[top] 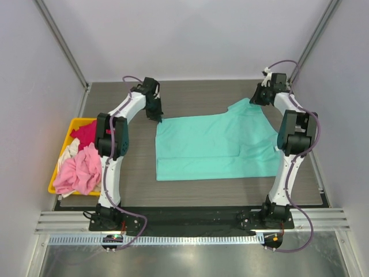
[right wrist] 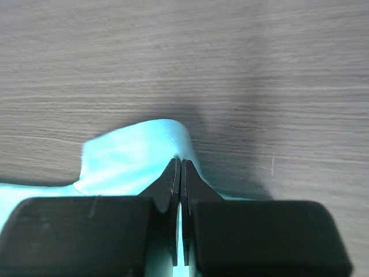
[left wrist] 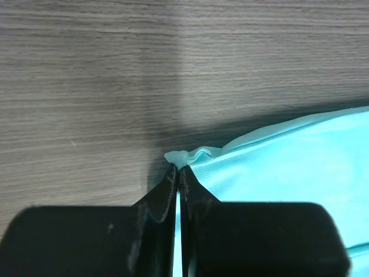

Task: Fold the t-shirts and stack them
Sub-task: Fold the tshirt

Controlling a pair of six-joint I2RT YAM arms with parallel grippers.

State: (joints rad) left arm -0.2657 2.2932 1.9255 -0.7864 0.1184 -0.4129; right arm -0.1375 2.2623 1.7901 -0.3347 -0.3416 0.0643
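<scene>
Next, my right gripper lets go of the teal t-shirt's far edge between its short crease and its white tag [top: 259,146].
The teal t-shirt [top: 216,145] lies spread on the table's middle. My left gripper [top: 157,117] is shut on its far left corner; the pinched cloth [left wrist: 183,157] bunches at the fingertips in the left wrist view. My right gripper [top: 254,101] is shut on the far right edge of the teal t-shirt [right wrist: 135,156], which curls up there. The light pink t-shirt [top: 79,171], the magenta-red t-shirt [top: 86,133] and the whitish t-shirt [top: 67,151] lie crumpled in the yellow bin [top: 75,122] at the left.
The wood-grain table [top: 196,95] runs behind the shirt to the white back wall. Metal frame posts stand at the far corners. A black strip and metal rails lie at the near edge by the arm bases.
</scene>
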